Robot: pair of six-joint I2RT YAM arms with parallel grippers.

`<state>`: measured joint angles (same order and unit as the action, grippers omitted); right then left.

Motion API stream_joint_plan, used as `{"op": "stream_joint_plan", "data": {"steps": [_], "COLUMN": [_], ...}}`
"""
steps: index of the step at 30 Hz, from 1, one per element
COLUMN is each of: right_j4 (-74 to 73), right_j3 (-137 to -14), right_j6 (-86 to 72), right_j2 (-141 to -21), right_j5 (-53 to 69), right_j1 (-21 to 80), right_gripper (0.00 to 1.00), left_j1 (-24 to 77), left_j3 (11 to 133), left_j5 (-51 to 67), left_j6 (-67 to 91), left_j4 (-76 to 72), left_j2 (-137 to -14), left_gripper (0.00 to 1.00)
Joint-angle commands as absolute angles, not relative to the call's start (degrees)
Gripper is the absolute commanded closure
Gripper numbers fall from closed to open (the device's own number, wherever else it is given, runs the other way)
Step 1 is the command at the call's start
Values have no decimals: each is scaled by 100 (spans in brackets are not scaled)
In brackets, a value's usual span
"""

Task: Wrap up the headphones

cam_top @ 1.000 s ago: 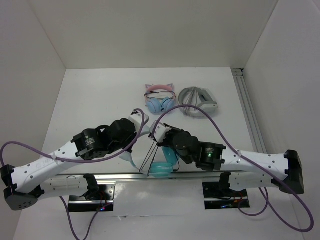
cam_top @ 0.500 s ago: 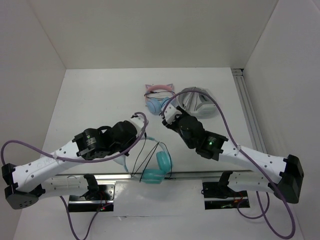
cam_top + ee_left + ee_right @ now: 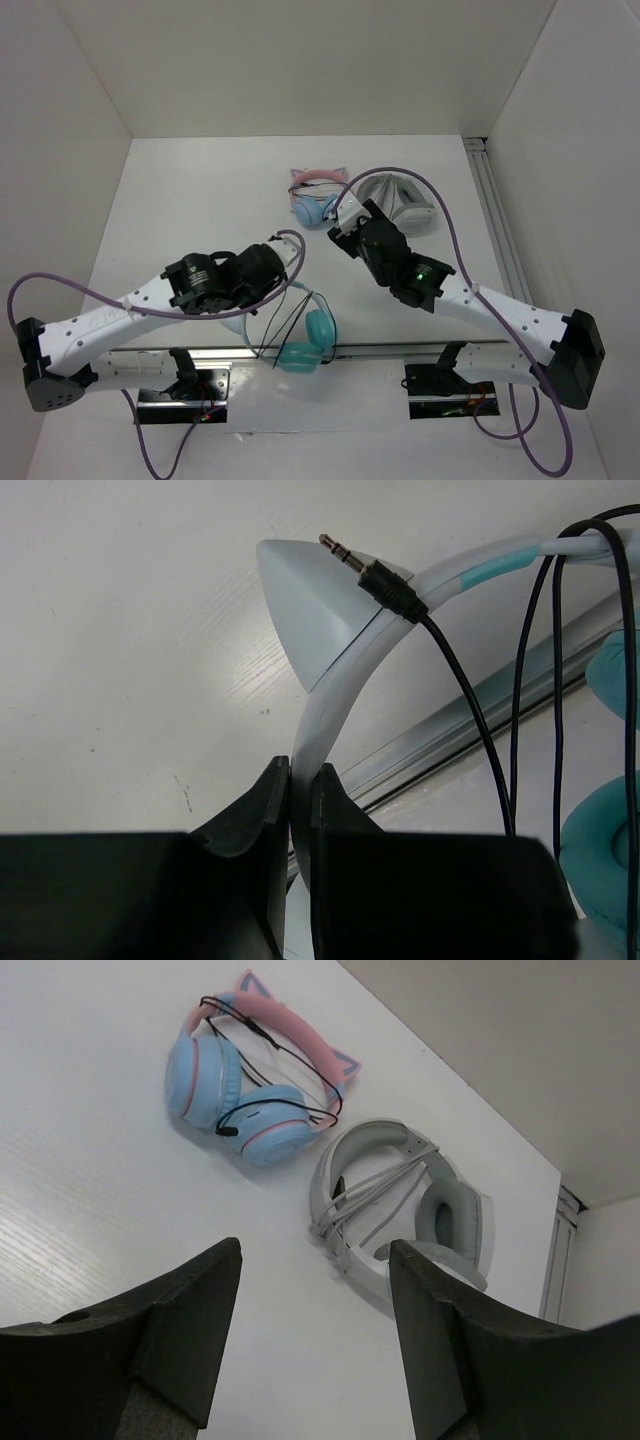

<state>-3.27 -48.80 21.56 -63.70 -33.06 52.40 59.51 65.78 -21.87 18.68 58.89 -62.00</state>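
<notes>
I need to release the headphones, which I hold in the air over the table's front edge now, with my left gripper on the bare table [image 3: 323, 264] just in front of the pink pair's light-blue cups.
The headphones [image 3: 312, 335] hang in the air over the table's front edge, their teal ear cups [image 3: 610, 840] above the metal rail. My left gripper [image 3: 300, 775] is shut on the pale headband [image 3: 335, 685], and it shows in the top view too [image 3: 283, 272]. The thin black cable [image 3: 515, 680] hangs in loops over the band, and its jack plug [image 3: 375, 575] rests beside a pale pointed ear [image 3: 305, 600]. Farther back, my right gripper [image 3: 345, 225] is open and holds nothing. In its own wrist view it [image 3: 315, 1250] hovers above bare table.
A pink cat-ear pair with light-blue cups [image 3: 318, 197] [image 3: 250, 1080] and a grey-white pair [image 3: 400, 205] [image 3: 400, 1210] lie at the back, just beyond the right gripper. An aluminium rail [image 3: 380, 348] runs along the front edge, another [image 3: 497, 220] along the right wall.
The right gripper has let go of the cable, opened, and swung back toward the far pairs. The headphones in my left gripper have shifted slightly left and toward the front.
</notes>
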Motion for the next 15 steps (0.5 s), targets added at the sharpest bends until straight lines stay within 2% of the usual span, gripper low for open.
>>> {"op": "stream_joint_plan", "data": {"steps": [1,7,15], "right_j4": [-246,-395,-844], "right_j3": [-5308,-5378,-5634], "right_j6": [1714,1521,739], "right_j2": [-6311,-6258,-6030], "right_j5": [-3182,-3182,-2015], "right_j1": [5072,5010,4817], "right_gripper": [32,30,25], "left_j1": [5950,6108,6161], "left_j3": [6864,7198,7691], "left_j5": [-2548,-2918,-2989], "left_j6": [2241,2461,2296], "left_j4": [5853,6213,6303], "left_j2": [-6643,-7452,-7576], "left_gripper": [100,100,100]}}
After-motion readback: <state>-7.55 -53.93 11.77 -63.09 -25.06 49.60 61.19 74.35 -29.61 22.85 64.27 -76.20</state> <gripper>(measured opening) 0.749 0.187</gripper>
